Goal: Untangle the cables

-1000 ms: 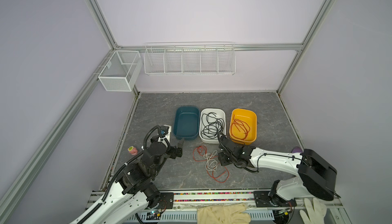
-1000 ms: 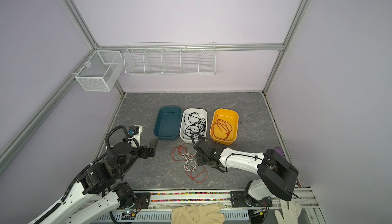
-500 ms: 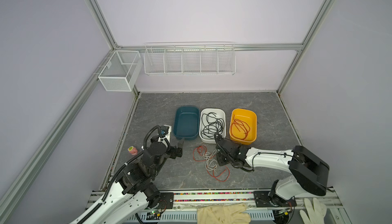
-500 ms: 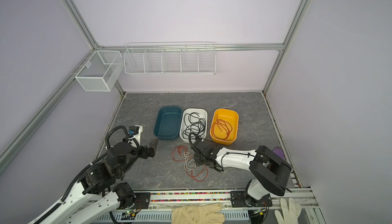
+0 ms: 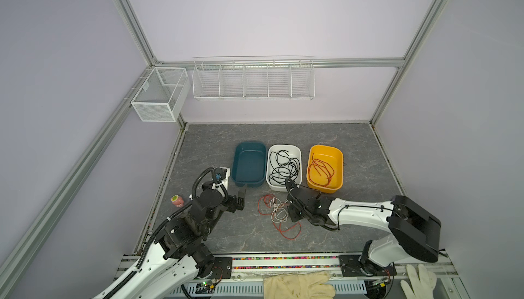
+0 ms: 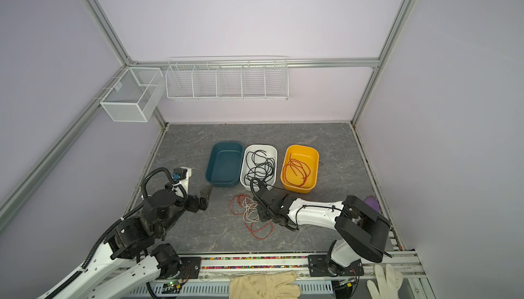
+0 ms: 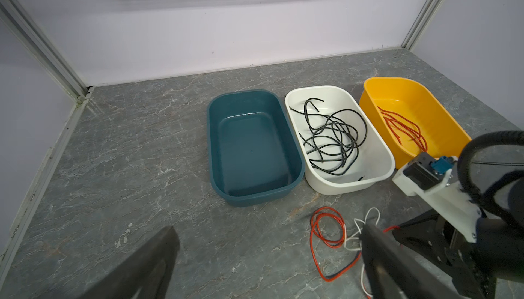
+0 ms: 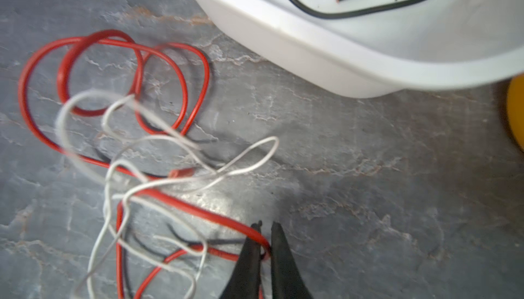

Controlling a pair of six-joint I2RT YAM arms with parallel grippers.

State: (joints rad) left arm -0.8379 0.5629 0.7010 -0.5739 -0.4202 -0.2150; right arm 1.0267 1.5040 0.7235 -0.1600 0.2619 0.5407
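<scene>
Next, I close my left gripper on the white cable [image 5: 273,199] [image 7: 356,224] near its loose end, beside the red loop, and hold it back while the red cable comes free.
A tangle of red and white cables [image 5: 276,212] [image 6: 249,212] lies on the grey table in front of the bins. My right gripper [image 5: 289,214] [image 6: 259,214] is at the tangle's right edge. In the right wrist view its jaws [image 8: 265,225] are shut on a bend of the red cable [image 8: 198,212], with white cable [image 8: 255,153] looped loosely over it. My left gripper [image 5: 241,197] [image 7: 269,228] stands open left of the tangle, holding nothing. Black cables [image 5: 283,167] lie in the white bin, and more red cables [image 5: 321,170] in the yellow bin.
A teal bin [image 5: 236,167] with nothing in it, the white bin [image 5: 283,188] and the yellow bin [image 5: 338,170] stand side by side behind the tangle. A small pink and green object [image 5: 177,200] sits at the left edge. Gloves [image 5: 297,284] lie on the front rail.
My right gripper has stayed at the tangle's right edge and closed on the red cable. The left arm has not moved.
</scene>
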